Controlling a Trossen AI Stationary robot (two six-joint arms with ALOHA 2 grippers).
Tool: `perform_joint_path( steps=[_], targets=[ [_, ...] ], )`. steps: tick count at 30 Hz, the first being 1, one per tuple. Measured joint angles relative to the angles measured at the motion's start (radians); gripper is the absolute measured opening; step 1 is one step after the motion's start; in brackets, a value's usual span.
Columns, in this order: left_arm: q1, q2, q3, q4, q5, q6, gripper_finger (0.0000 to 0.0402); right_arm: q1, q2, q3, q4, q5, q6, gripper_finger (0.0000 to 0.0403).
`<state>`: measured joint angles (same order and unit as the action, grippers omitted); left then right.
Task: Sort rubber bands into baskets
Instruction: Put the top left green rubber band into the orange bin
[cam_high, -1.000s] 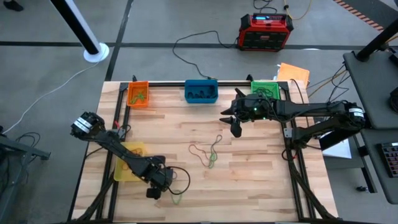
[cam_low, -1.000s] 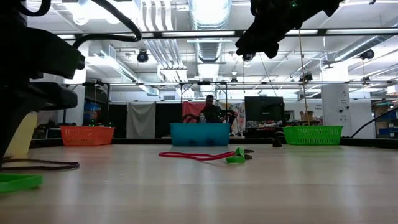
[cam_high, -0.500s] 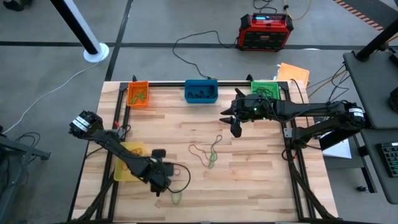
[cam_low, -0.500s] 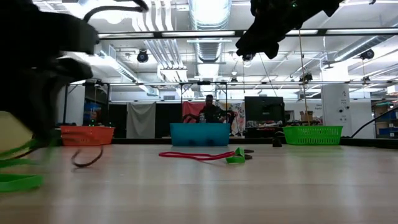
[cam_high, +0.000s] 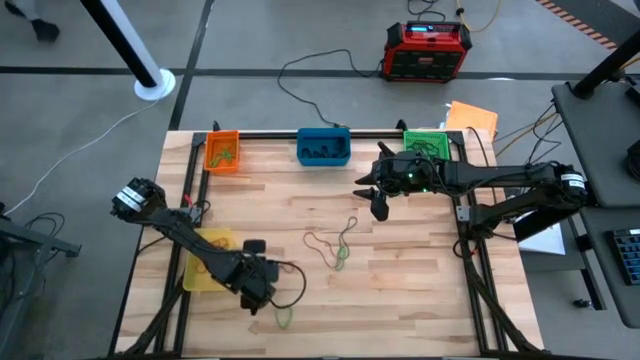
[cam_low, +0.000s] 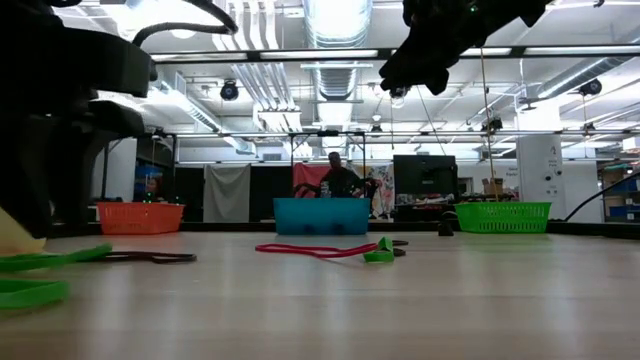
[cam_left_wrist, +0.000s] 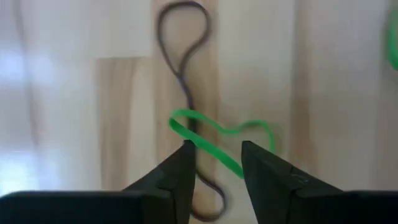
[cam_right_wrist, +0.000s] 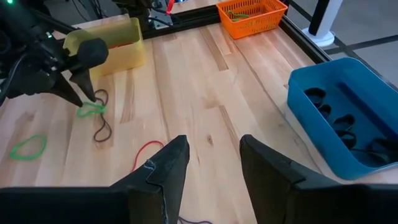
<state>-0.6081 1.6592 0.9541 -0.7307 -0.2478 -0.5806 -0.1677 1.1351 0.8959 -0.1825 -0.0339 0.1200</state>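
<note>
The green rubber band lies over the dark rubber band, so the robot's left gripper needs to pinch only the green rubber band (cam_left_wrist: 224, 158) next to the crossing and lift it off first.
My left gripper (cam_high: 262, 292) is low over the table near the near edge, beside the yellow basket (cam_high: 205, 258). It is open, and its fingertips (cam_left_wrist: 217, 163) stand either side of a green rubber band (cam_left_wrist: 221, 138) that lies across a dark band (cam_left_wrist: 183, 62). Both bands also show in the right wrist view (cam_right_wrist: 92, 109). Another green band (cam_high: 283, 318) lies nearer the table's edge. A red-brown and a green band (cam_high: 335, 245) lie mid-table. My right gripper (cam_high: 378, 205) is open and empty, held high near the green basket (cam_high: 425, 143). My left gripper's fingers (cam_left_wrist: 186, 168) point down with one strand of the green band (cam_left_wrist: 211, 152) running between them, across the gap. I cannot tell whether they touch it. The band lies on the table.
The orange basket (cam_high: 222, 150) with green bands, the blue basket (cam_high: 324, 146) with dark bands and the green basket stand along the far edge. A red-and-black power box (cam_high: 428, 50) sits on the floor beyond. Bare wood lies at the table's near right (cam_high: 400, 300).
My left gripper has moved a little toward the far edge and the table's right. A green band and the dark band shifted with it, rose off the wood midway, and now lie flat again under the gripper.
</note>
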Motion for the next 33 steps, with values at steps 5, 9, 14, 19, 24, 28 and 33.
perform_joint_path(
  steps=[5, 9, 14, 19, 24, 28, 33],
  targets=[
    [-0.003, 0.0, 0.0, 0.016, 0.058, -0.014, 0.0113, 0.0, 0.0, 0.0, 0.0, 0.0, -0.005, 0.0141],
    [-0.011, 0.004, 0.0, 0.057, 0.12, -0.011, 0.0111, 0.0, 0.0, 0.0, 0.0, 0.0, -0.005, 0.0141],
    [-0.022, 0.036, -0.003, 0.098, 0.139, -0.002, 0.0111, 0.0, 0.0, 0.0, -0.002, 0.0, -0.007, 0.0141],
    [-0.022, 0.08, -0.005, 0.111, 0.115, 0.003, 0.0101, 0.0, 0.0, -0.007, 0.0, 0.0, -0.008, 0.0141],
    [-0.023, 0.103, -0.003, 0.117, 0.11, 0.024, 0.0025, 0.0, 0.0, -0.023, -0.001, 0.0, -0.007, 0.0141],
    [-0.025, 0.074, -0.006, 0.112, 0.092, 0.023, 0.0004, 0.0, 0.0, -0.032, -0.001, 0.0, -0.007, 0.0141],
    [-0.026, -0.022, 0.012, 0.067, -0.001, 0.052, 0.0, 0.0, 0.0, -0.033, 0.0, 0.0, -0.008, 0.0141]
  ],
)
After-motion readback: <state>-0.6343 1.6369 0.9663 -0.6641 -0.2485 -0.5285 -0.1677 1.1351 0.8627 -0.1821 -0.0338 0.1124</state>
